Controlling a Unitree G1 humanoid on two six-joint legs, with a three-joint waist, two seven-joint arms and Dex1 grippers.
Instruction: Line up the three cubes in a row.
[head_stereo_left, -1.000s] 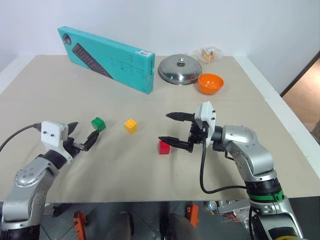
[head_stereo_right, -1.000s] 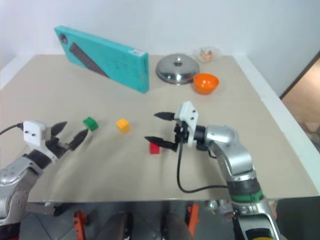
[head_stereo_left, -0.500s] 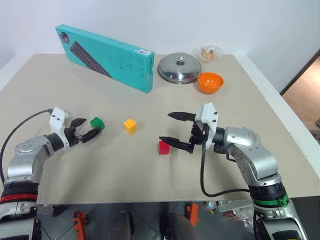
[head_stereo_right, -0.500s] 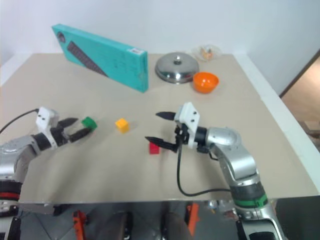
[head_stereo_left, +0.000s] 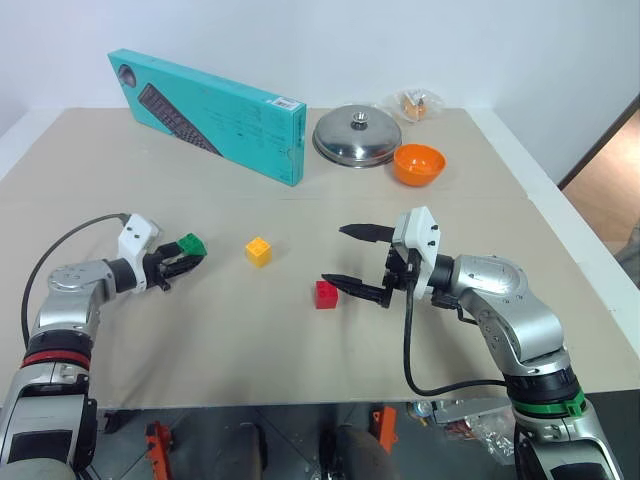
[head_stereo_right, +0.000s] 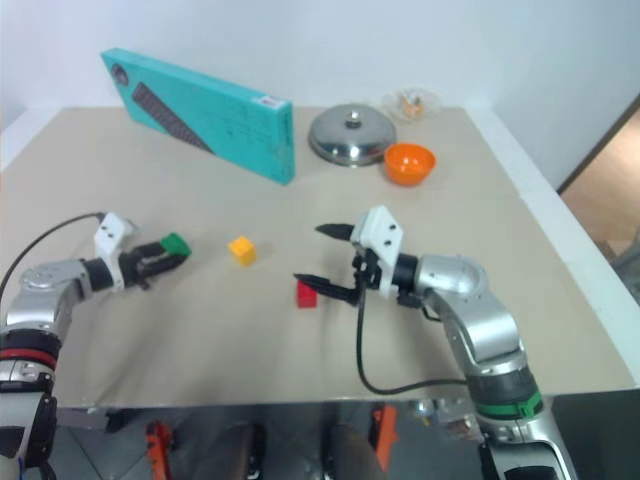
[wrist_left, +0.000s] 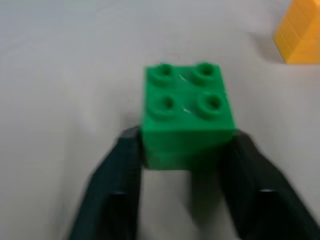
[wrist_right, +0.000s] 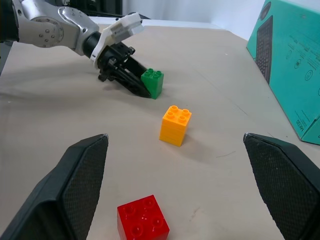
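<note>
Next, my left gripper puts the green cube down beside the red cube, nearer me than the yellow cube (head_stereo_left: 276, 298).
Three studded cubes rest on the tan table. On the left is the green cube (head_stereo_left: 192, 244), with my left gripper (head_stereo_left: 186, 258) shut on it, one black finger (wrist_left: 117, 185) pressed to each side. The yellow cube (head_stereo_left: 259, 250) stands free a short way to its right. Farther right and nearer me sits the red cube (head_stereo_left: 326, 294). My right gripper (head_stereo_left: 333, 254) is open wide just right of the red cube, pointing left, its lower fingertip close beside the cube and nothing between its fingers.
A long teal keyboard box (head_stereo_left: 215, 115) lies across the back left. A steel pot lid (head_stereo_left: 358, 135), an orange bowl (head_stereo_left: 418, 165) and a small clear bag (head_stereo_left: 417, 102) are at the back right. The table's right edge (head_stereo_left: 585, 250) lies beyond my right arm.
My left gripper reached forward to the green cube and shut on its sides. The right arm and the yellow and red cubes kept still.
</note>
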